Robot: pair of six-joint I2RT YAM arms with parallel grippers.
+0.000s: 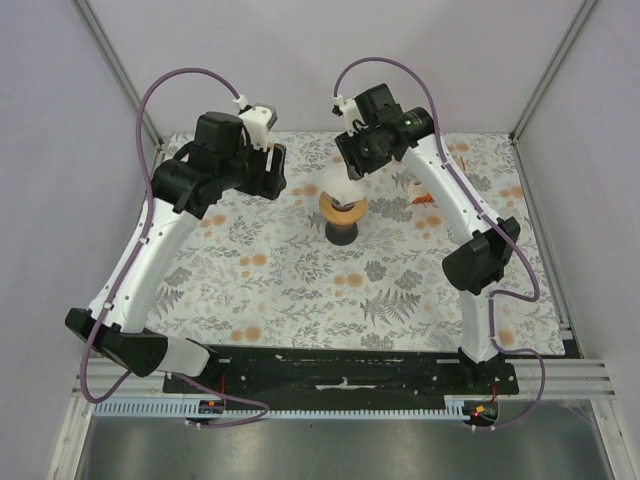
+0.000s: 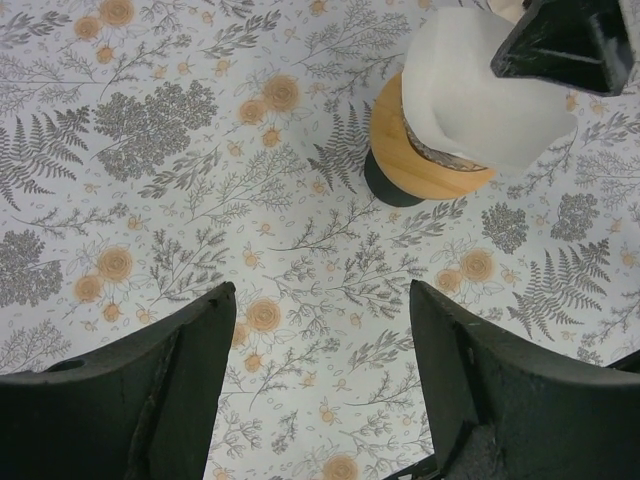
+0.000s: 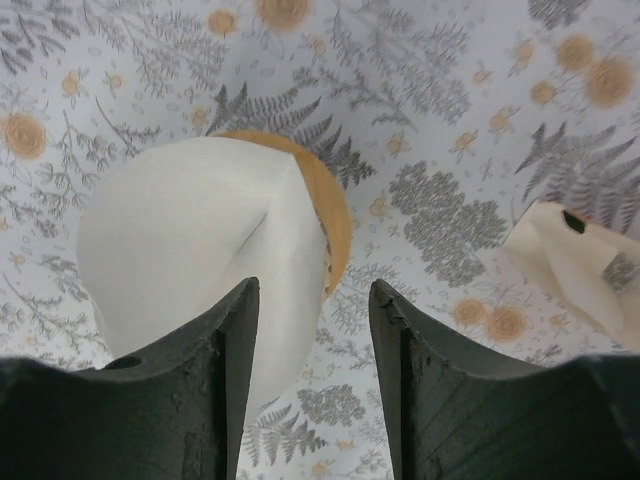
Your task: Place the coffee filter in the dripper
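The fingers of my right gripper will close empty just above the white coffee filter (image 1: 343,184) (image 3: 205,240), because, once closed, they should then push it down into the dripper.
The orange-brown dripper (image 1: 342,212) stands on a dark cup (image 1: 341,235) at the middle back of the table. The white paper coffee filter (image 1: 345,189) sits opened on the dripper and leans past its far rim. In the right wrist view the filter (image 3: 190,230) covers most of the dripper (image 3: 336,215). My right gripper (image 3: 313,295) is open just above and behind it, and the filter's edge reaches in front of its left finger. My left gripper (image 2: 322,300) is open and empty over bare cloth, left of the dripper (image 2: 425,172) and filter (image 2: 480,95).
A crumpled orange-and-white box (image 3: 575,262) lies right of the dripper, also in the top view (image 1: 425,195). The floral tablecloth (image 1: 300,290) covers the table. Metal frame posts and grey walls enclose the back and sides.
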